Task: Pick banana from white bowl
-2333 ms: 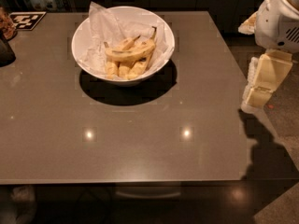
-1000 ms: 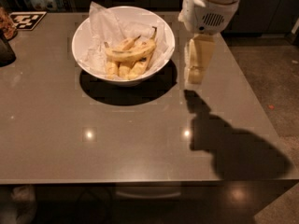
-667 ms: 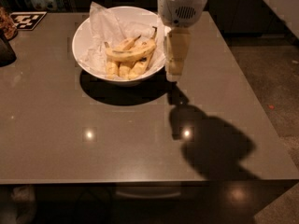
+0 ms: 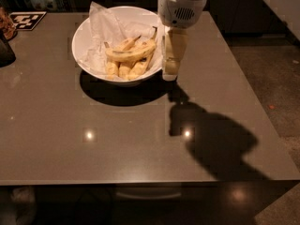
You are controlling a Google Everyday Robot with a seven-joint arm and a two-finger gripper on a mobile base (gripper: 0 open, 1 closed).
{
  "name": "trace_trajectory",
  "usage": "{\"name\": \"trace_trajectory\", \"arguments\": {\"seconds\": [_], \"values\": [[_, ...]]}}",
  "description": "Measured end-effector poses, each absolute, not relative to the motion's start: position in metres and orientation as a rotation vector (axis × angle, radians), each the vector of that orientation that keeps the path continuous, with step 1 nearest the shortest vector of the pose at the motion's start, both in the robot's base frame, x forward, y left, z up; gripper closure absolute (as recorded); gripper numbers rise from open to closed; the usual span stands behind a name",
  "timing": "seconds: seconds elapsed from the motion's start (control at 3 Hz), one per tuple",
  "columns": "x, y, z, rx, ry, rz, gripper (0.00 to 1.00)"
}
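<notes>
The robot's gripper will next move to the stem-side half (image 4: 140,51) of the long curved banana on top in the white bowl and close there.
The white bowl (image 4: 84,29), lined with crumpled white paper, stands at the back middle of the grey table. The banana (image 4: 133,51), long, curved and yellow with a thin stem pointing up right, lies across several shorter stubby bananas (image 4: 124,69) in the bowl. My gripper (image 4: 170,69) hangs from the white arm just right of the bowl's right rim, above the table. It holds nothing that I can see.
A dark object (image 4: 5,50) sits at the table's left edge, with a black-and-white marker tag (image 4: 27,20) at the back left corner. The table's right edge (image 4: 253,102) drops to a speckled floor.
My arm has swung in from the right side of the table to the left, and the gripper now hangs right beside the bowl's rim. The bananas have not moved.
</notes>
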State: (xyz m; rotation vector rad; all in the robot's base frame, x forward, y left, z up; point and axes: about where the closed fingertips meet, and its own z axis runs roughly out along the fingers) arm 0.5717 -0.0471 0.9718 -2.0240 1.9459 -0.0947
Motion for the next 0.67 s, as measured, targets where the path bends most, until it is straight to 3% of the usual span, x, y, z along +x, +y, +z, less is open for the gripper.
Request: {"name": "trace_trajectory", "arguments": {"seconds": [0.67], "values": [[0.632,0.006,0.960,-2.041,1.919,0.034,0.00]]}}
